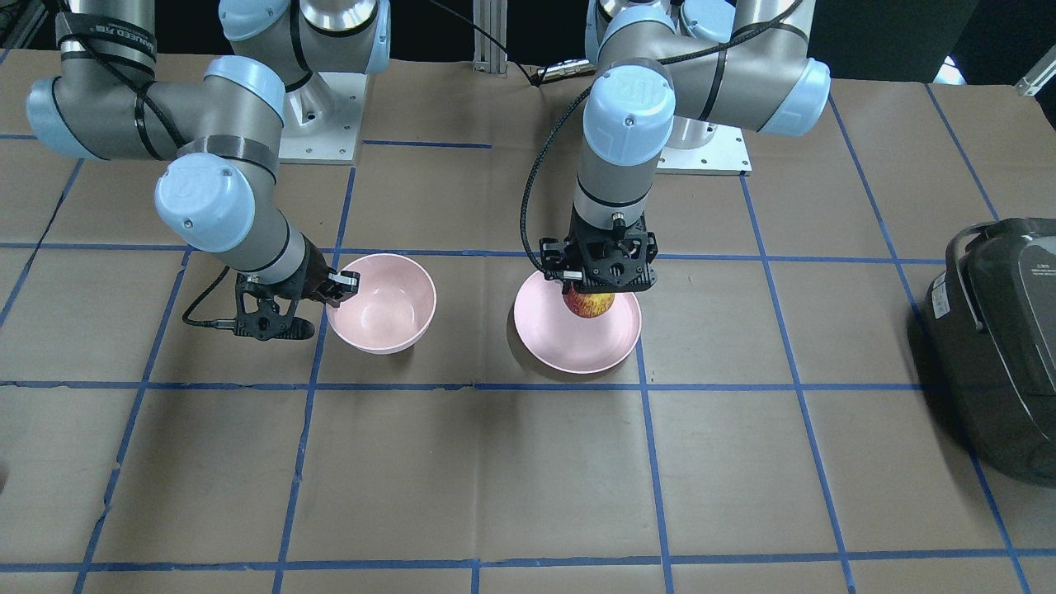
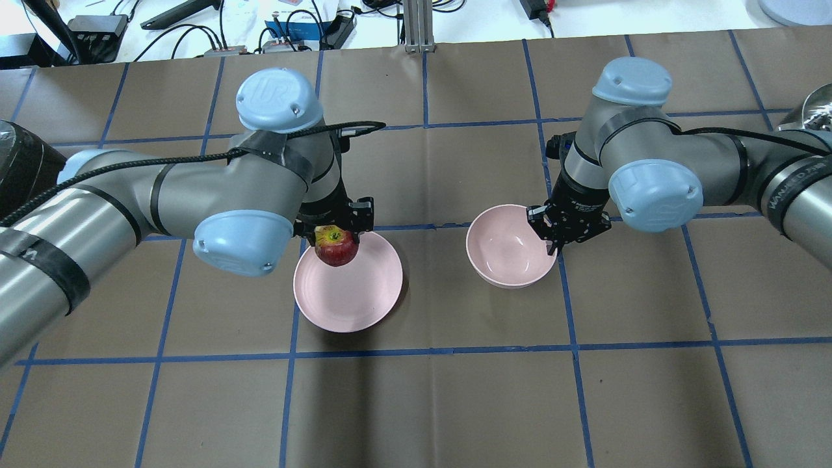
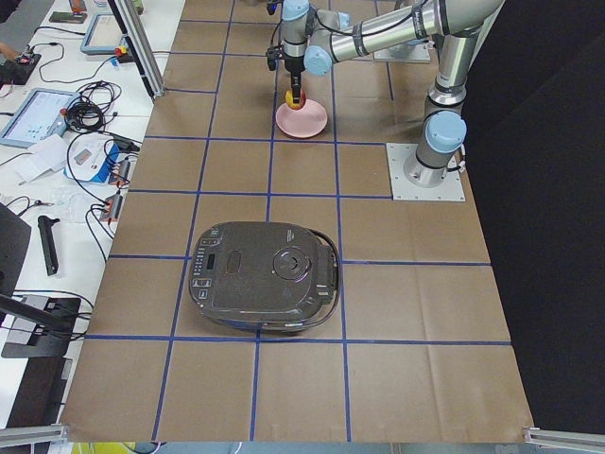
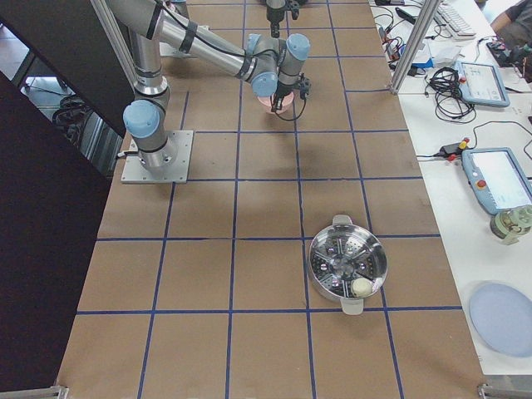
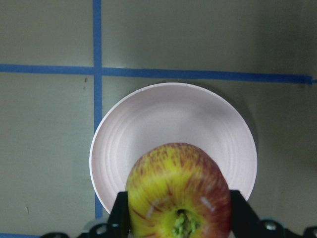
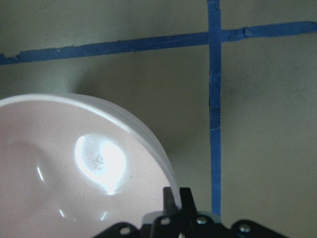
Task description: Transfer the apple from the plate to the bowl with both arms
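Observation:
Next, my left gripper sets the red and yellow apple down inside the deep pink bowl (image 1: 382, 308), on the bowl's hollow bottom, and lets it go.
My left gripper (image 1: 591, 290) is shut on the red and yellow apple (image 1: 587, 304) and holds it a little above the flat pink plate (image 1: 577, 346), roughly over its middle. The left wrist view shows the apple (image 5: 178, 191) between the fingers, with the bare plate (image 5: 173, 124) below. The deep pink bowl (image 2: 511, 250) stands to the right of the plate (image 2: 348, 289) in the overhead view and holds nothing. My right gripper (image 2: 554, 245) is shut on the bowl's rim (image 6: 148, 144), on the side away from the plate.
A black rice cooker (image 1: 1002, 338) sits at the table's end on my left. A steel pot with a steamer insert (image 4: 347, 264) stands at the end on my right. Blue tape lines grid the brown table cover.

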`<state>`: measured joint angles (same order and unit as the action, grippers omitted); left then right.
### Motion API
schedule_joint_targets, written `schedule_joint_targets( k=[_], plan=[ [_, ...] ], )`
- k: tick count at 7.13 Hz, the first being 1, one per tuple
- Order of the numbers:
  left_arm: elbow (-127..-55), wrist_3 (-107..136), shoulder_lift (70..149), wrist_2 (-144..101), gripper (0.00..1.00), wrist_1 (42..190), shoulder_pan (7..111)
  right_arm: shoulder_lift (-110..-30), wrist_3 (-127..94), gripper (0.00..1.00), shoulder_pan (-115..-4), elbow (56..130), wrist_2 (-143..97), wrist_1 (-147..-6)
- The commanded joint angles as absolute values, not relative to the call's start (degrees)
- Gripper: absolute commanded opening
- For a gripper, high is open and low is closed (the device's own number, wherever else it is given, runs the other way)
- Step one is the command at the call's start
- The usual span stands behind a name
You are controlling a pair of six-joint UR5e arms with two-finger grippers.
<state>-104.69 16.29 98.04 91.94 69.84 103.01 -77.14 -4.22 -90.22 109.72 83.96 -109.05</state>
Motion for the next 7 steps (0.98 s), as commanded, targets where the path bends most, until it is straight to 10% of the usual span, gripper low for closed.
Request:
schedule_joint_targets(
  k=[1, 2, 7],
  plan=[
    [-95.6, 17.0, 98.3, 91.6, 0.20, 78.9, 103.3, -75.6, -5.2, 0.23, -91.1, 109.8, 83.9, -108.9],
    [-93.5, 17.0, 99.2, 91.6, 0.20, 81.7, 103.6, -75.5, -5.5, 0.91, -91.6, 109.8, 84.0, -109.7],
    [-93.1, 30.8, 102.6, 88.0, 0.19, 79.7, 112.6, -80.3, -4.3, 1.00, -87.6, 95.0, 88.6, -100.5]
  ],
)
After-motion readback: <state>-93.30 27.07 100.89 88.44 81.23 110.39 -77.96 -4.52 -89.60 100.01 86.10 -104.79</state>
